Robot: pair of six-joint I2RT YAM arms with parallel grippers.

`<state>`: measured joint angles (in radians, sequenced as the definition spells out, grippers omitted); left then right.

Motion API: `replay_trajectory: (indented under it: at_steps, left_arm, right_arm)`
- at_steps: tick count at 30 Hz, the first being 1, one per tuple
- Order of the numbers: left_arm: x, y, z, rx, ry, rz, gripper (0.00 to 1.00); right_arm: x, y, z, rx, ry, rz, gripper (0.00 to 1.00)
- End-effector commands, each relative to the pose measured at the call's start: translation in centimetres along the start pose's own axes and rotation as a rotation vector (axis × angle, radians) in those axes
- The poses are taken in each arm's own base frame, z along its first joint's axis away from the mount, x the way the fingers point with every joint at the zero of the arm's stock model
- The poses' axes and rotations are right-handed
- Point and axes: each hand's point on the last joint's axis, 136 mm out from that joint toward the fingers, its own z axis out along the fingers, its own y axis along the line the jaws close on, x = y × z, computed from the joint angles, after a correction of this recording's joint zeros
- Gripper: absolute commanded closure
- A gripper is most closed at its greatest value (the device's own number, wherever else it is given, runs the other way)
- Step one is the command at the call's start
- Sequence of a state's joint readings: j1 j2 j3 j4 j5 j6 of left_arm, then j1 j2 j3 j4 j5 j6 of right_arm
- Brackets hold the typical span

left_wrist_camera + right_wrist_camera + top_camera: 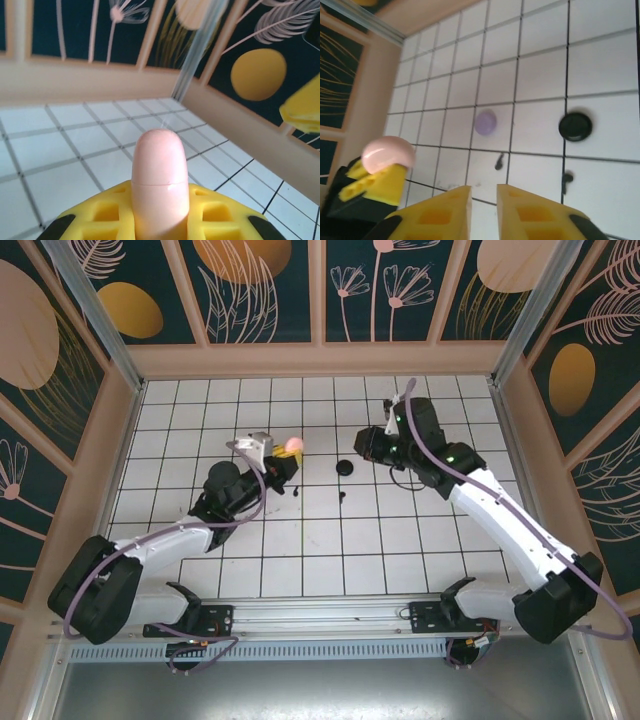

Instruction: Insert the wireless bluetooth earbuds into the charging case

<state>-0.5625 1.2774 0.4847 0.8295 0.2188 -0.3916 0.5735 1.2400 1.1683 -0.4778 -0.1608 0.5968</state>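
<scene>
The pink charging case will go down from my left gripper onto the tile [273, 492], beside the black earbud that is nearest that gripper.
My left gripper [287, 454] [160, 210] is shut on a pink charging case [293, 445] [160, 160], which stands upright between the yellow fingers [107, 215] with its lid seam closed. The same pink case [388, 152] shows at the left of the right wrist view. My right gripper [364, 445] [484, 192] hovers over the tiles, jaws slightly apart and empty. Two tiny black earbuds lie on the tiles, one [498, 161] [297, 490] just ahead of the right jaws and the other [566, 179] [341, 496] to its right.
A round black case [346, 468] [575, 126] lies between the two grippers. A purple case [485, 122] sits on a tile beyond the nearer earbud. Wooden walls [320, 360] enclose the white tiled floor [320, 540].
</scene>
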Motion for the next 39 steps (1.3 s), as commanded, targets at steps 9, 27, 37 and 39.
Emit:
replay_trajectory:
  at_steps: [9, 27, 37, 39]
  left_arm:
    - [9.7, 7.1, -3.1, -0.178, 0.28, -0.446, 1.0]
    - [14.6, 11.8, -2.2, -0.269, 0.387, -0.568, 0.77]
    - [15.2, 13.5, -3.2, -0.358, 0.412, -0.567, 0.51]
    - [14.8, 13.9, -3.4, -0.378, 0.402, -0.56, 0.5]
  right_arm:
    - [3.0, -3.8, 5.7, 0.07, 0.078, 0.011, 0.66]
    - [3.9, -9.7, 11.5, 0.332, 0.17, -0.077, 0.35]
    - [3.3, -10.7, 14.2, 0.389, 0.207, -0.102, 0.29]
    - [3.2, -10.8, 14.6, 0.394, 0.216, -0.117, 0.29]
